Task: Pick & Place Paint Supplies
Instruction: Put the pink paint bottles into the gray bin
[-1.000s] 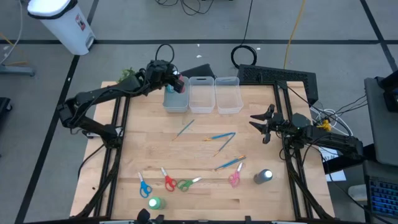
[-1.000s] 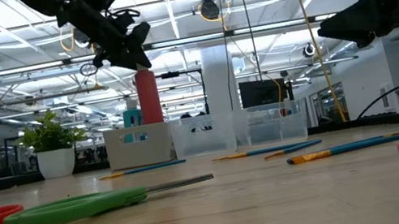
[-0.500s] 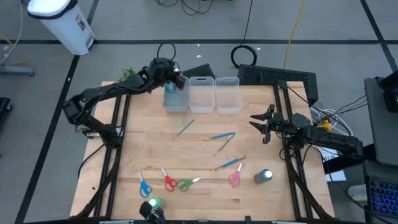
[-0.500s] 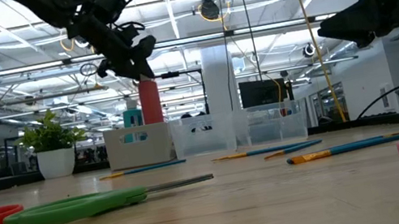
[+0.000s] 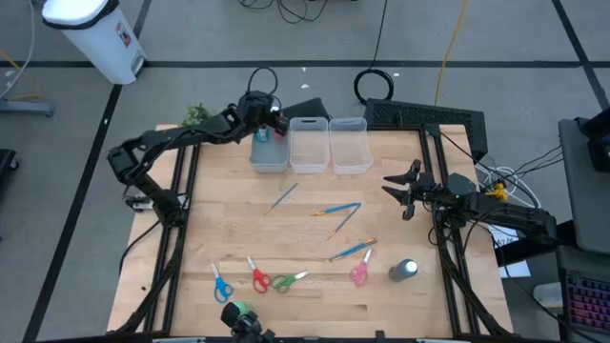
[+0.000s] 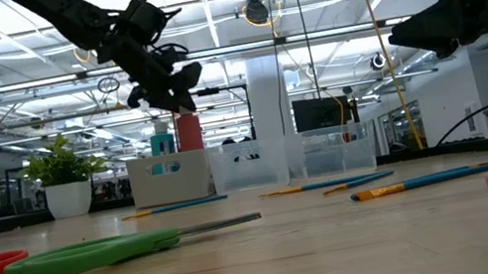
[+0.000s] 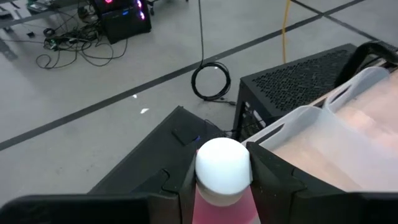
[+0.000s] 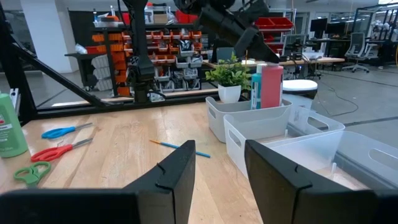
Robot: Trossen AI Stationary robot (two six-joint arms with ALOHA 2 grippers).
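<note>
Next, my left gripper takes the pink-red bottle to the gray bin [image 5: 279, 138] [image 7: 220, 210] nearest the potted plant. It will let go of it there, beside the blue bottle.
My left gripper [image 5: 271, 122] is shut on a pink-red paint bottle with a white cap [image 6: 189, 132] over the gray bin [image 5: 270, 168] at the table's far edge. A blue bottle [image 8: 256, 90] stands in that bin beside it. My right gripper [image 5: 393, 191] waits open at the table's right side with nothing between its fingers. On the near half lie the green bottle [image 5: 238, 310], the dark grey bottle [image 5: 404, 270], several scissors [image 5: 257, 277] and several thin brushes [image 5: 335, 209]. My left gripper pinches the pink-red bottle between its two fingers by its white cap [image 7: 222, 165]. The fingers [image 7: 273, 180] slant down from the table's left. The bottle hangs upright, its lower part behind the bin's wall [image 6: 171, 178]; I cannot tell whether it touches the bin's floor.
Two clear bins [image 5: 310, 148] [image 5: 349, 146] stand in a row to the right of the gray bin. A small potted plant [image 5: 195, 114] sits at the far left corner. A black crate [image 7: 298, 78] stands beyond the table's far edge.
My left gripper has sunk and gone a little toward the table's far edge with the pink-red bottle. The bottle stays upright; its lower part has gone down behind the leftmost bin's wall.
</note>
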